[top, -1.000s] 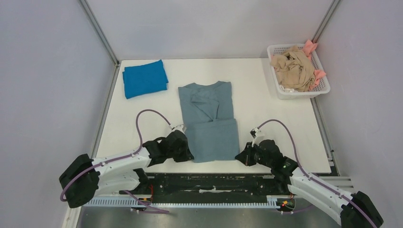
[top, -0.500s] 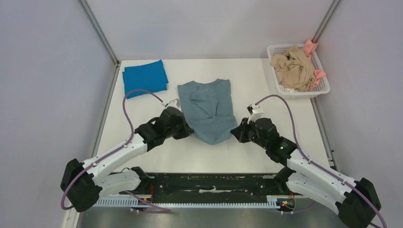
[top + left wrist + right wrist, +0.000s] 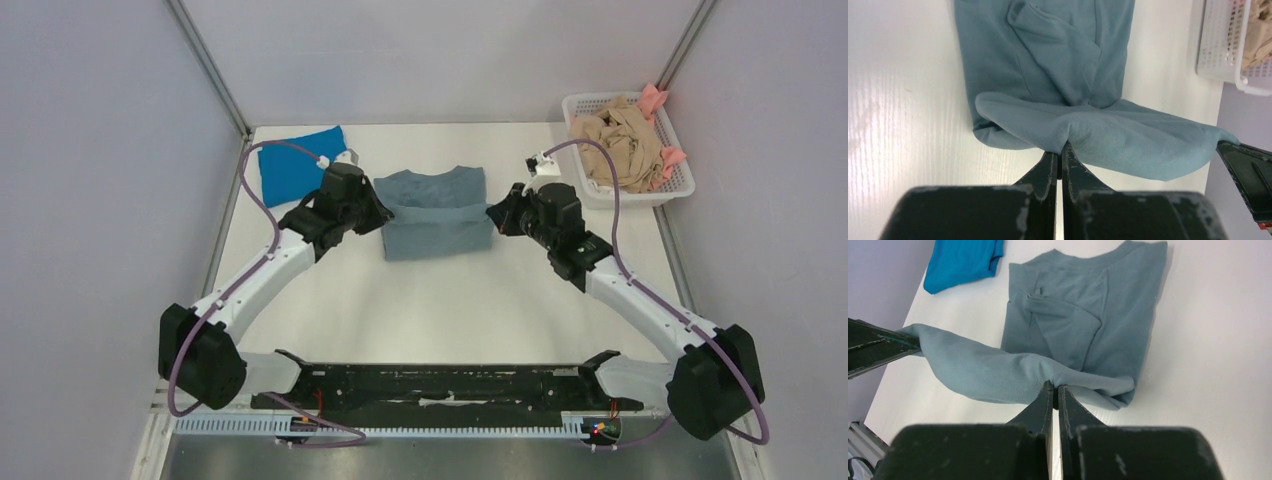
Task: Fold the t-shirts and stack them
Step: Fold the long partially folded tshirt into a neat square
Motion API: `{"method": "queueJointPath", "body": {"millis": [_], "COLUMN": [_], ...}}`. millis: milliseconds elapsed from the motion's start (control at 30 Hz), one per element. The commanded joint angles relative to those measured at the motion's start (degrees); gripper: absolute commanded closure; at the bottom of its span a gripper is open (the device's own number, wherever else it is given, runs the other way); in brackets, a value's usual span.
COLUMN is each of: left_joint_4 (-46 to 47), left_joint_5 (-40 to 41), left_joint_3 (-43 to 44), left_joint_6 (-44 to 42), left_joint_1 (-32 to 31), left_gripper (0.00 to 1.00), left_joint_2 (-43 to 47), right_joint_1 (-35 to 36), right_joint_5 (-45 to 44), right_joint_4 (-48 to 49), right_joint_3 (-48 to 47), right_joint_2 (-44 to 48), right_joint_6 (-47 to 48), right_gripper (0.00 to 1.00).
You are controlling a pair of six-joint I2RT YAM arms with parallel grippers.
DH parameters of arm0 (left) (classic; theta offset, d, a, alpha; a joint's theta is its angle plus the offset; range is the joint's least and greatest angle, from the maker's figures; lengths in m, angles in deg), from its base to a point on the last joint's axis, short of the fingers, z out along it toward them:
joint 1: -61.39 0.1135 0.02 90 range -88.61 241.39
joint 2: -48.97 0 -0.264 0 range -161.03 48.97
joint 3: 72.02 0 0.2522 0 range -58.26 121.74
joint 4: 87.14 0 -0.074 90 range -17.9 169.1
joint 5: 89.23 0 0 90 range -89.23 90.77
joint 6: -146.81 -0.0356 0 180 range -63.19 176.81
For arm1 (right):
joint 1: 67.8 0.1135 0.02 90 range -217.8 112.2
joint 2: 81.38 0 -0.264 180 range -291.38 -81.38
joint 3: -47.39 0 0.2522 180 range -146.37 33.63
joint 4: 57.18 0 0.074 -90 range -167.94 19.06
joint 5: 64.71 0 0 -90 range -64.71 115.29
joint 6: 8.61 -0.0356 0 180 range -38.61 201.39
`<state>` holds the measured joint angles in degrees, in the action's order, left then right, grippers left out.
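Observation:
The hem corner, now stretched above the collar part, will be let go by my left gripper on the grey-blue t-shirt's far corner (image 3: 385, 177), closest to the bright blue t-shirt.
The grey-blue t-shirt (image 3: 436, 215) lies mid-table, its bottom half lifted and carried over its upper half. My left gripper (image 3: 378, 212) is shut on the hem's left corner (image 3: 1060, 135). My right gripper (image 3: 494, 212) is shut on the hem's right corner (image 3: 1053, 377). The hem hangs stretched between them above the collar part (image 3: 1083, 305). The bright blue t-shirt (image 3: 296, 164) lies folded at the far left, also in the right wrist view (image 3: 963, 260). Beige and pink shirts (image 3: 620, 140) are piled in the basket.
A white plastic basket (image 3: 672, 188) stands at the far right corner of the table, also in the left wrist view (image 3: 1218, 50). Grey walls close the table on the left, right and back. Both arms reach far over the table.
Both grippers have moved from the near edge toward the back, carrying the grey-blue shirt's hem up and over its upper half. The shirt now looks about half as long.

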<state>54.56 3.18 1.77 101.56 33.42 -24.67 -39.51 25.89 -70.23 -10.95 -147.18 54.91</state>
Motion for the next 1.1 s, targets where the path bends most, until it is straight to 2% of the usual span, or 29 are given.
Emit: {"method": "queueJointPath", "body": {"millis": [0, 433, 867, 1067], "left_joint_4": [0.80, 2.84, 1.77, 1.12], "left_joint_5": [-1.34, -3.87, -7.66, -5.72], "left_joint_3": [5.91, 15.39, 28.90, 32.74], "left_joint_6": [-4.48, -6.29, -7.66, -7.25], "left_joint_1": [3.83, 11.57, 15.11, 16.75], "left_gripper": [0.98, 0.98, 0.98, 0.98], "left_joint_2": [-4.24, -17.07, -36.08, -42.31], "right_joint_1": [-3.07, -9.09, -12.02, -12.75], "right_joint_5": [6.66, 14.88, 14.12, 14.42], "right_joint_4": [6.05, 12.63, 14.82, 15.89], "right_joint_3": [-7.50, -18.66, -29.20, -35.03], "right_joint_2": [-4.41, -21.62, -39.17, -48.13], "right_joint_6": [3.10, 1.26, 0.06, -0.12], "right_gripper": [1.00, 1.00, 1.00, 1.00]}}
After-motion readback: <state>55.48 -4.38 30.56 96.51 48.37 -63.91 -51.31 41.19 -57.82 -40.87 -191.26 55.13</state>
